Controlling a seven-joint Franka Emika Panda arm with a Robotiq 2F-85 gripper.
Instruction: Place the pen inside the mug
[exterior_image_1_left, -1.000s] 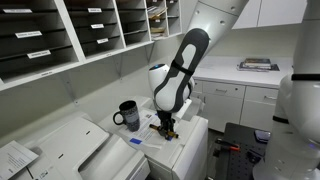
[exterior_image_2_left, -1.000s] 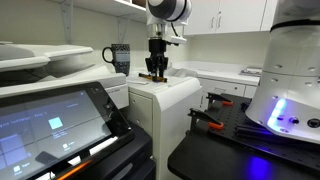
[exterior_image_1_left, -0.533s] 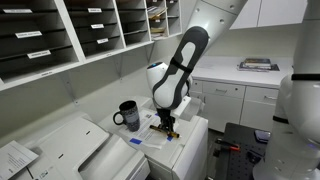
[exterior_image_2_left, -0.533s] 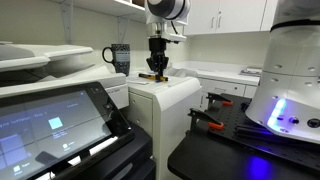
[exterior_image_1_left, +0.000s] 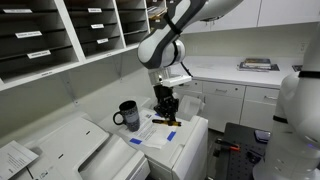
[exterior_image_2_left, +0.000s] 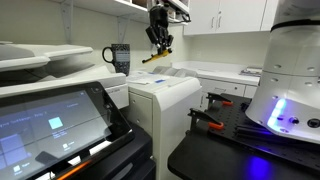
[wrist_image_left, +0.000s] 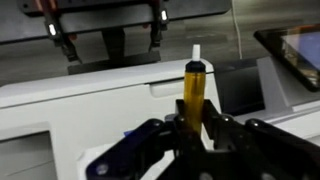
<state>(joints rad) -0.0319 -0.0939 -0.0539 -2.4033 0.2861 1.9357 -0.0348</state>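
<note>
Next, my gripper releases the pen through the open top of the black mug (exterior_image_1_left: 128, 107) next to the white paper.
My gripper (exterior_image_1_left: 166, 112) is shut on the pen (exterior_image_2_left: 153, 57), a thin yellow-orange stick with dark ends, and holds it in the air above the white machine top (exterior_image_1_left: 185, 140). In the wrist view the pen (wrist_image_left: 194, 92) stands out straight between the black fingers (wrist_image_left: 193, 132). The black mug (exterior_image_1_left: 127, 115) with a loop handle stands upright on the same top, beside and below the gripper. It also shows in an exterior view (exterior_image_2_left: 117, 58), behind the gripper (exterior_image_2_left: 157, 44). The inside of the mug is not visible.
White paper with blue tape patches (exterior_image_1_left: 136, 141) lies on the machine top under the gripper. A large printer (exterior_image_2_left: 60, 110) with a touch screen stands alongside. Wall pigeonholes (exterior_image_1_left: 60, 35) rise behind the mug. A white counter (exterior_image_1_left: 250, 72) lies beyond.
The gripper has risen from the machine top, lifting the pen off the paper, and the arm has swung upward. The mug has not moved.
</note>
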